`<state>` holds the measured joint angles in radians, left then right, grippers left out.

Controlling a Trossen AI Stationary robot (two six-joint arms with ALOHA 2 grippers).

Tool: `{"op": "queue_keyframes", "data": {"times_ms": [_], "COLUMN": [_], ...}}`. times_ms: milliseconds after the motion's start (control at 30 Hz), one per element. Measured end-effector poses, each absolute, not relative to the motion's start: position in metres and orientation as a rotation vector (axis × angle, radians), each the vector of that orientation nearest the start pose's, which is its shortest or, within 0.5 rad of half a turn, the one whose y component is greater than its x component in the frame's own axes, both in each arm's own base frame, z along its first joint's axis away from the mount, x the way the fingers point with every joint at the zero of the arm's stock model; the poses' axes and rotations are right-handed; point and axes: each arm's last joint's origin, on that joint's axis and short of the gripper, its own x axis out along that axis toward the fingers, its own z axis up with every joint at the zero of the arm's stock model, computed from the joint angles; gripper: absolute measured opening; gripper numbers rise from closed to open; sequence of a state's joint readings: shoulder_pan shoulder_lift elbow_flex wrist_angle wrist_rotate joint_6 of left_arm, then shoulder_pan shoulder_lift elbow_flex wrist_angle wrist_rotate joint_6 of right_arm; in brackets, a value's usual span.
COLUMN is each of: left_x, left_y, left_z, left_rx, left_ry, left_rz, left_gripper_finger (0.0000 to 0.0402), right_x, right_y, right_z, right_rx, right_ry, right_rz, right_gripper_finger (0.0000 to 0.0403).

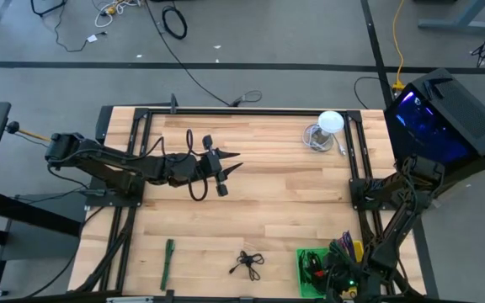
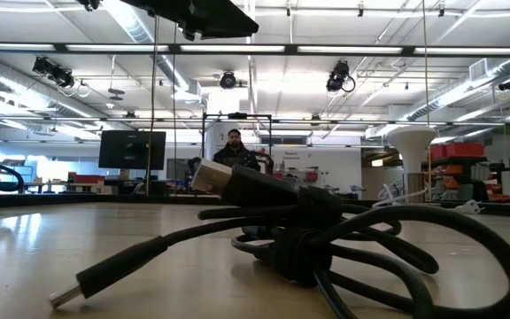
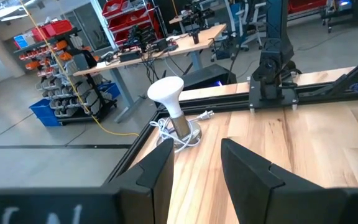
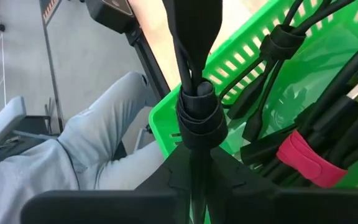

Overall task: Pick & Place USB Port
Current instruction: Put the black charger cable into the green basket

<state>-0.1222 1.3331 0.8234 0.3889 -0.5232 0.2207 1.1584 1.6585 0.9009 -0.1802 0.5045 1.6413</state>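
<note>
The black cable bundle runs past the green basket's rim. Next, my right gripper takes it farther [image 4: 199,168] behind the bundle's wrap strap and pulls it back.
A coiled black USB cable [image 1: 247,263] lies on the table near its near edge. In the low view the USB cable [image 2: 308,239] fills the foreground, with one plug [image 2: 65,297] resting on the wood. A green basket [image 1: 304,257] with several cables in it stands at the near right corner. My right gripper [image 1: 337,271] is low at that basket, shut on a black strapped cable bundle [image 4: 197,115]. My left gripper [image 1: 230,162] hovers open over the middle of the table, touching nothing; its fingers [image 3: 160,171] stand apart. My right gripper [image 4: 191,180] pinches a black cable bundle between its two fingers, just behind the bundle's wrap strap [image 4: 199,124]. The bundle runs on ahead along the fingers, past the green basket's rim [image 4: 241,56]. Its far end is out of the picture.
A white mushroom-shaped object [image 1: 327,126] with a coiled cord stands at the far right of the table. A green strip [image 1: 168,261] lies near the near left edge. Black frame rails [image 1: 133,160] run along the table's sides. A person's grey trouser leg [image 4: 86,143] shows beside the basket.
</note>
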Motion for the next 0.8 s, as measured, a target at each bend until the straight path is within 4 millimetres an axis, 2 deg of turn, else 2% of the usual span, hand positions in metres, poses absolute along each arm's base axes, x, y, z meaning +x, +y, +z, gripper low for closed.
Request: {"op": "queue_keyframes", "data": {"times_ms": [400,800], "left_x": [0.2926,0.2924], "left_y": [-0.0213,-0.0212], "left_z": [0.2811,0.2797], "left_rx": [0.259,0.264], "left_ry": [0.165,0.181], "left_rz": [0.386,0.384], "left_gripper_finger": [0.0138,0.0138], "right_x": [0.1451,0.1456], "right_y": [0.2806,0.2803], "right_z": [0.1655,0.1653], "right_rx": [0.811,0.783], "right_ry": [0.880,0.893], "right_rz": [-0.087,-0.071], "right_gripper_finger": [0.0038,0.0123]}}
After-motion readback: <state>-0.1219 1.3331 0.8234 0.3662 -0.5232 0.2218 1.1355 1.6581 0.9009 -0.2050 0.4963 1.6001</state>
